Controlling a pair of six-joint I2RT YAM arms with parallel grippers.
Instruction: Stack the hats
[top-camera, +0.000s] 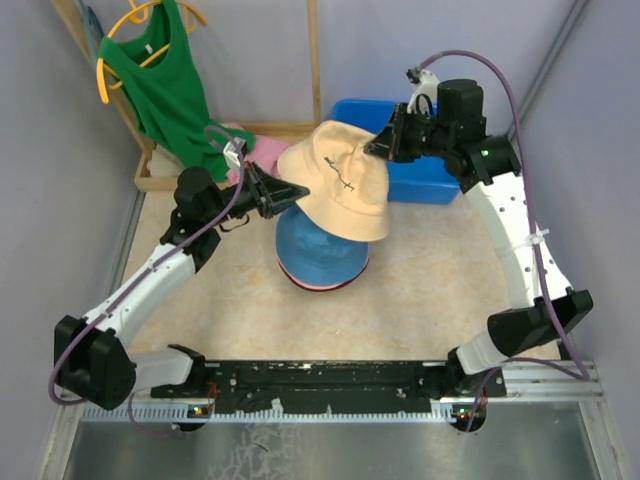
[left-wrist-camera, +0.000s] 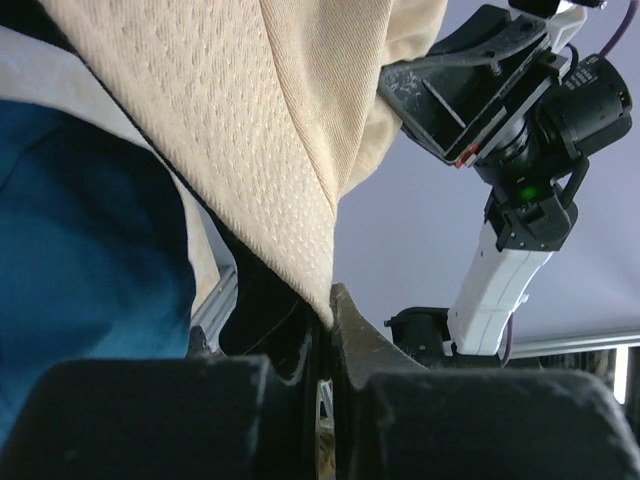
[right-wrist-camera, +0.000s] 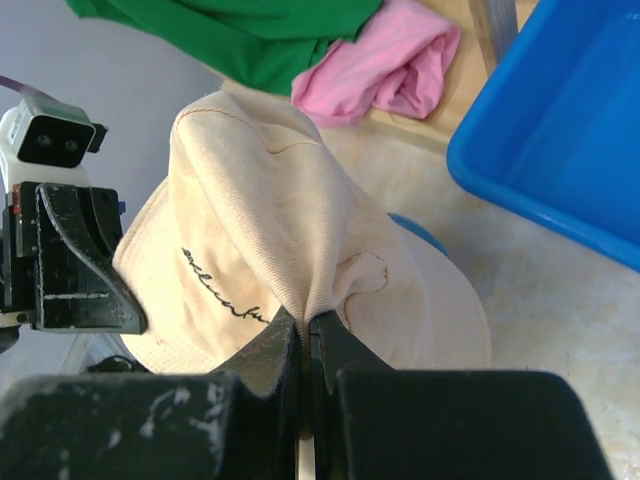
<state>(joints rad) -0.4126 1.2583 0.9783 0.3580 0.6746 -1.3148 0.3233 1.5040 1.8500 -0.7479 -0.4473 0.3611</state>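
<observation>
The beige hat has a bunched fold pinched in my right gripper, so that gripper should lay it on the blue hat and take hold of the beige hat's loose brim (top-camera: 372, 218).
A beige hat (top-camera: 340, 185) with black script hangs in the air, stretched between both grippers. My left gripper (top-camera: 300, 190) is shut on its left brim; in the left wrist view the beige hat's fabric (left-wrist-camera: 280, 150) runs down into the left gripper (left-wrist-camera: 328, 310). On the hat's right side my right gripper (top-camera: 375, 148) is shut on a fold, and the right wrist view shows this gripper (right-wrist-camera: 306, 325) pinching the beige hat (right-wrist-camera: 260, 220). Below, a blue hat (top-camera: 320, 255) tops a pile on the table, with a pink and dark red rim (top-camera: 322, 287) showing under it.
A blue bin (top-camera: 430, 180) stands at the back right, close behind the right gripper. A green shirt (top-camera: 160, 90) hangs on a yellow hanger at the back left, with a bright pink cloth (top-camera: 265, 152) under it on a wooden base (top-camera: 150, 182).
</observation>
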